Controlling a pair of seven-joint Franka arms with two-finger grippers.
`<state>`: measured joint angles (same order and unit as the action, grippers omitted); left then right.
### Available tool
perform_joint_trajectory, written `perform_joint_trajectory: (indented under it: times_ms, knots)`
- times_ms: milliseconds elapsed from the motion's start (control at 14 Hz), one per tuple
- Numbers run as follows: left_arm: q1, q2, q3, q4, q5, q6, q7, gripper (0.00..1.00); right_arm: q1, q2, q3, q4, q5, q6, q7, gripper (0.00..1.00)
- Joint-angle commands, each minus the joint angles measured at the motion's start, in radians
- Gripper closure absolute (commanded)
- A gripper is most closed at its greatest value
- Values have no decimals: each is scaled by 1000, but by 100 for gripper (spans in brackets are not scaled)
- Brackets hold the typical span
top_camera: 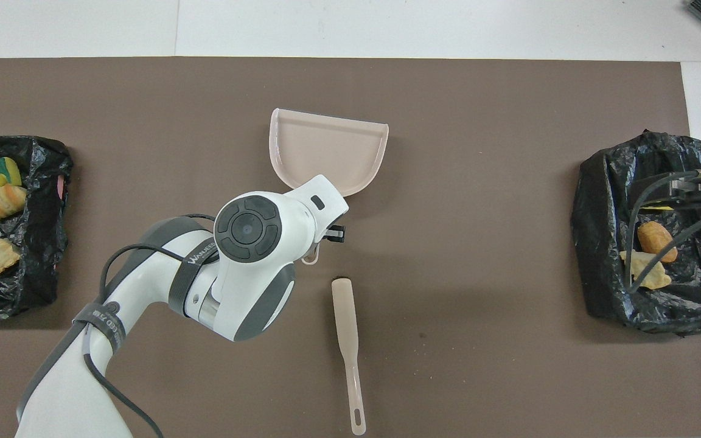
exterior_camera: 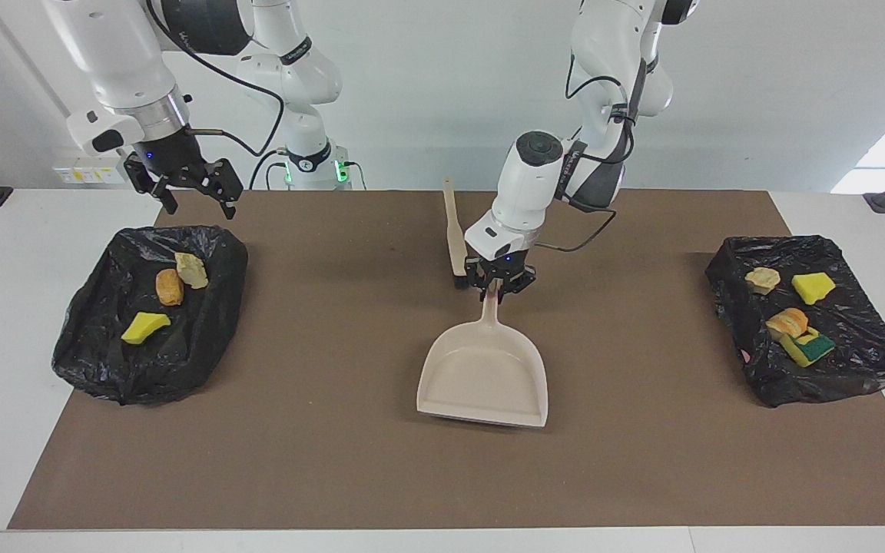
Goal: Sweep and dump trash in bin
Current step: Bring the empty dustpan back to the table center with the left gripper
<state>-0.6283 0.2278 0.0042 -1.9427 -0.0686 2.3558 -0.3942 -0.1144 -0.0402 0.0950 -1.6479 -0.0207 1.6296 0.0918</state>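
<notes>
The robot's left gripper needs to release the beige dustpan on the brown mat, straight in line [top_camera: 342,174] beyond the beige brush.
The beige dustpan [exterior_camera: 485,376] is held empty just above the brown mat [exterior_camera: 335,461] at the table's middle. My left gripper [exterior_camera: 498,292] is shut on its handle, low over the mat; in the overhead view the wrist hides the fingers. My right gripper [exterior_camera: 190,192] is open and empty, high over the black bin [exterior_camera: 104,361] at the right arm's end. That bin holds a yellow sponge [exterior_camera: 144,326], an orange lump [exterior_camera: 169,286] and a beige lump [exterior_camera: 191,270]. The bin [exterior_camera: 857,361] at the left arm's end holds several pieces of trash [exterior_camera: 807,347].
A beige brush [exterior_camera: 454,238] lies on the mat beside the left gripper, nearer to the robots than the pan; it also shows in the overhead view [top_camera: 347,340]. Both bins are lined with black bags. No loose trash shows on the mat.
</notes>
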Motion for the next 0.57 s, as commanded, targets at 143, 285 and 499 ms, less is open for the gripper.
perform_joint_trajectory:
  times_ms: [143,285,499]
  knots:
    - [-50,33,20,2,-22,29,-26,100,-11,0,3,5,21,-17,17,0]
    - [-80,111,20,19,-54,107,-104,100,-11,0,3,5,21,-19,16,0]
    - [-83,128,22,31,-57,122,-138,100,-11,0,5,5,21,-17,16,0]
